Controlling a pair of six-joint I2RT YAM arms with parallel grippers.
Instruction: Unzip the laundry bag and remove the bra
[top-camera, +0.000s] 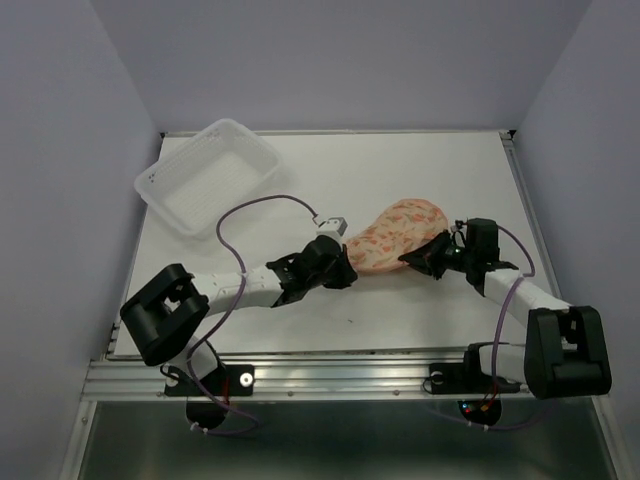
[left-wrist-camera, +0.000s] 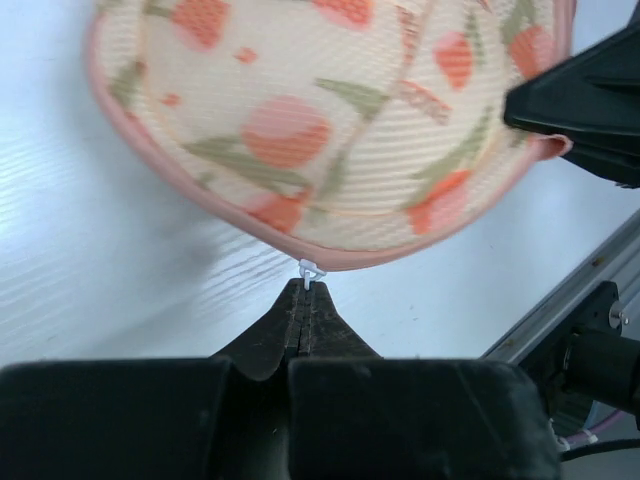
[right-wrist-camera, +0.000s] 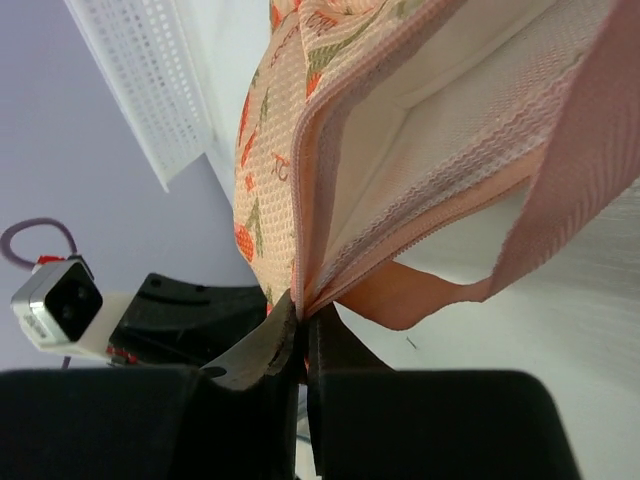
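Note:
My right gripper holds the bag's pink edge well away from the zip pull, so it should release and grip the bag's edge closer to the zip pull (left-wrist-camera: 385, 257) before unzipping further.
The laundry bag (top-camera: 400, 232), cream-peach with orange prints and pink edging, lies at the table's middle right. My left gripper (top-camera: 348, 268) is at its near-left end, shut on the small white zip pull (left-wrist-camera: 311, 270) at the pink seam, shown in the left wrist view (left-wrist-camera: 305, 287). My right gripper (top-camera: 417, 260) is shut on the bag's pink edge at its near-right end; in the right wrist view (right-wrist-camera: 303, 312) the zip gapes beside the jaws, showing pale lining (right-wrist-camera: 420, 150). The bra is hidden.
A white perforated basket (top-camera: 208, 174) stands at the back left, also seen in the right wrist view (right-wrist-camera: 150, 80). The left arm's cable loops over the table (top-camera: 260, 205). Grey walls enclose the table; a metal rail runs along the near edge (top-camera: 330, 375).

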